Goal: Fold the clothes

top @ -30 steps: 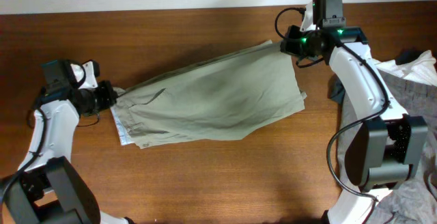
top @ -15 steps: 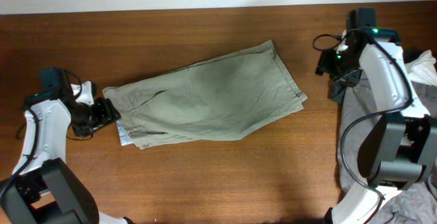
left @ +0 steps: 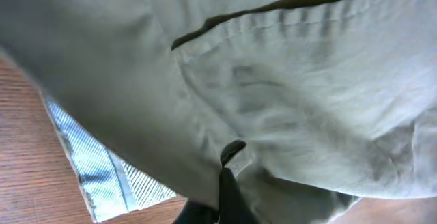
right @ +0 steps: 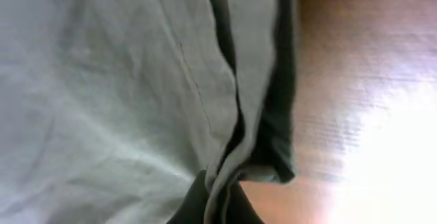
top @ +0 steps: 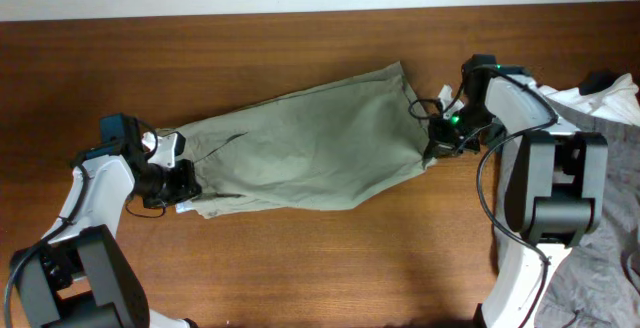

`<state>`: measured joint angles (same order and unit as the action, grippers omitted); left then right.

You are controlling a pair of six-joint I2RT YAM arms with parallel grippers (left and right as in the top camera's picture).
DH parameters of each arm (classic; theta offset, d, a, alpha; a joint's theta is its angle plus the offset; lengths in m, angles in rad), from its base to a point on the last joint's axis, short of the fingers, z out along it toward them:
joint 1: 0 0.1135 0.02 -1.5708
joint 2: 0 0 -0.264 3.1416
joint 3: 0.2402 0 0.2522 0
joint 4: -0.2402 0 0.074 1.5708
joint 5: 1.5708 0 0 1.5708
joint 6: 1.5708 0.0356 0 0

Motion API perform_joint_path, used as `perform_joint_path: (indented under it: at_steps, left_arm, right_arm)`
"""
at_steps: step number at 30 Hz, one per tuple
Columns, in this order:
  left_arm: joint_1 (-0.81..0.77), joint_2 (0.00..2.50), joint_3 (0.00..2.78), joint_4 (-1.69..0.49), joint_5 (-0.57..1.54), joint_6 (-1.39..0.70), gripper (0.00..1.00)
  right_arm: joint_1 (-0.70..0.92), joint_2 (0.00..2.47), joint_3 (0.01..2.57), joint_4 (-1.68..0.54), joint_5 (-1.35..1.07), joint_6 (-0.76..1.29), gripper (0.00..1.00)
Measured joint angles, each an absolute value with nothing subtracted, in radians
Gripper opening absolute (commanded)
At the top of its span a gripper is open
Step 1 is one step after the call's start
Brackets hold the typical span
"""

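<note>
The khaki waistband edge slants across the striped lining at my left gripper, so my left gripper needs to open and retake the khaki cloth (left: 205, 157) close by to straighten it.
The khaki-beige shorts (top: 310, 153) lie folded lengthwise across the middle of the wooden table, waistband to the left, leg hems to the right. My left gripper (top: 183, 181) is shut on the waistband end; in the left wrist view its fingers (left: 229, 183) pinch the khaki cloth (left: 273, 80) beside the pale striped inner lining (left: 89, 162). My right gripper (top: 436, 144) is shut on the lower right hem corner; in the right wrist view its fingers (right: 218, 197) clamp the layered hem edge (right: 252, 115).
A pile of other garments, white (top: 600, 103) and grey (top: 590, 278), lies at the table's right edge behind my right arm. Bare wood (top: 320, 258) shows in front of the shorts and behind them up to the white wall.
Both grippers had let go of the shorts, and the right one had drawn away to the right. They have now come back in and closed on the lower waistband corner and the lower hem corner.
</note>
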<state>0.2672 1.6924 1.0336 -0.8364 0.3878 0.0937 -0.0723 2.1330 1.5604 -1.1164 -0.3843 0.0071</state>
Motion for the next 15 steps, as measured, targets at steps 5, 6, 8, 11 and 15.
perform_joint_path:
  at_steps: [5, 6, 8, 11, 15]
  left_arm:
    - [0.265, 1.692, 1.033, -0.837, 0.394, 0.094, 0.03]
    - [0.265, 1.692, 1.033, -0.841, 0.393, 0.094, 0.2]
    - [0.265, 1.692, 1.032, -0.846, 0.394, 0.095, 0.41]
    - [0.265, 1.692, 1.032, -0.846, 0.393, 0.108, 0.45]
    - [0.265, 1.692, 1.031, -0.842, 0.393, 0.112, 0.53]
  right_arm:
    - [-0.103, 2.05, 1.681, -1.151, -0.303, 0.048, 0.62]
    - [-0.105, 2.04, 1.689, -1.089, -0.3, 0.049, 0.64]
    - [-0.105, 2.04, 1.691, -0.918, -0.305, 0.049, 0.64]
    - [-0.099, 2.044, 1.692, -0.686, -0.368, 0.053, 0.63]
    - [-0.033, 2.128, 1.699, -0.482, -0.407, 0.076, 0.64]
